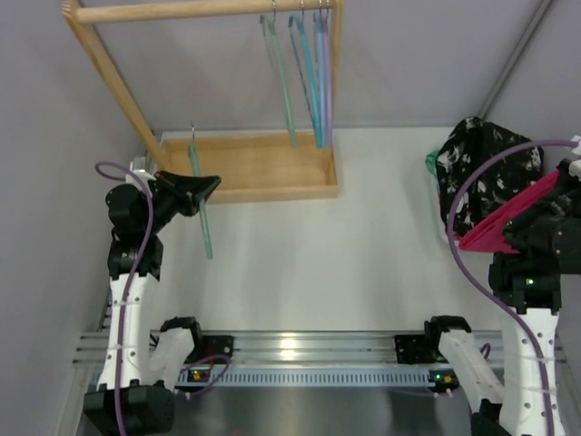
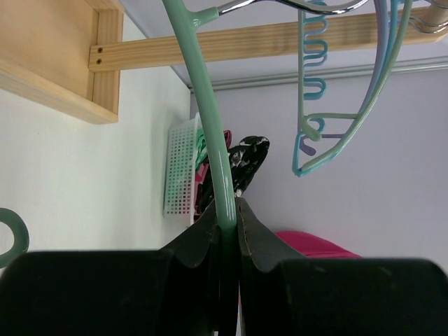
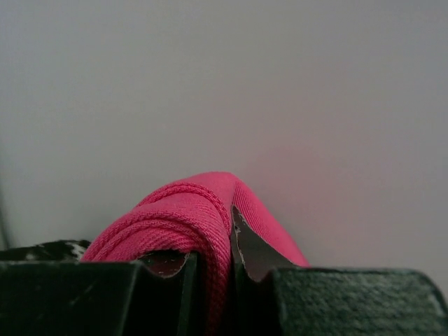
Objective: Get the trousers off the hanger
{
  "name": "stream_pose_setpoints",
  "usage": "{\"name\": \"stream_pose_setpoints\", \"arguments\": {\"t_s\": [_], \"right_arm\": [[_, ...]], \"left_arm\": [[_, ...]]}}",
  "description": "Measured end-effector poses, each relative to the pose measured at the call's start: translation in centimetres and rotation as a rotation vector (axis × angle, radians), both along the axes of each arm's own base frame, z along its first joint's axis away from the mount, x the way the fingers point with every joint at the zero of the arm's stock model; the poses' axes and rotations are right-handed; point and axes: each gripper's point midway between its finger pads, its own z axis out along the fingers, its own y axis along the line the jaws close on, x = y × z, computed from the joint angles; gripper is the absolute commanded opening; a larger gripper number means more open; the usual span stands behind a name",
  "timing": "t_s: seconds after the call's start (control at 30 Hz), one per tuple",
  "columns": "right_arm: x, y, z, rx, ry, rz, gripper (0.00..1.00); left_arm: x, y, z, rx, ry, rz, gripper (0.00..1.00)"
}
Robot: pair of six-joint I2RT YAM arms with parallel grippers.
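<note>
Next, I set the magenta trousers down on top of the black-and-white speckled clothes (image 1: 493, 166) using my right gripper.
The green-teal hanger (image 1: 201, 218) hangs bare at the left, in front of the wooden tray, with my left gripper (image 1: 201, 187) shut on its shaft. In the left wrist view the shaft (image 2: 213, 140) rises from between the closed jaws of that gripper (image 2: 227, 220). The magenta trousers (image 1: 508, 216) are at the far right, well apart from the hanger, with my right gripper (image 1: 519, 234) shut on them. In the right wrist view a folded edge of the trousers (image 3: 189, 210) bulges over the jaws of the right gripper (image 3: 218, 241). The trousers (image 2: 315, 245) also show pink in the left wrist view.
A wooden rack (image 1: 200, 10) stands at the back with a tray base (image 1: 272, 173) and several thin hangers (image 1: 309, 73) on its rail. Black-and-white speckled clothes (image 1: 481, 168) are piled at the right, behind the trousers. A white perforated basket (image 2: 180, 168) is there too.
</note>
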Motion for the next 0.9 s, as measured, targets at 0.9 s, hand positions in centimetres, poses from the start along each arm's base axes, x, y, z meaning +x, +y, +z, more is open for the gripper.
{"name": "stream_pose_setpoints", "arguments": {"t_s": [0.9], "right_arm": [[31.2,-5.5,-13.6,0.007,0.507,0.155,0.01]], "left_arm": [[-0.9,0.0,2.4,0.042,-0.1,0.005,0.0]]}}
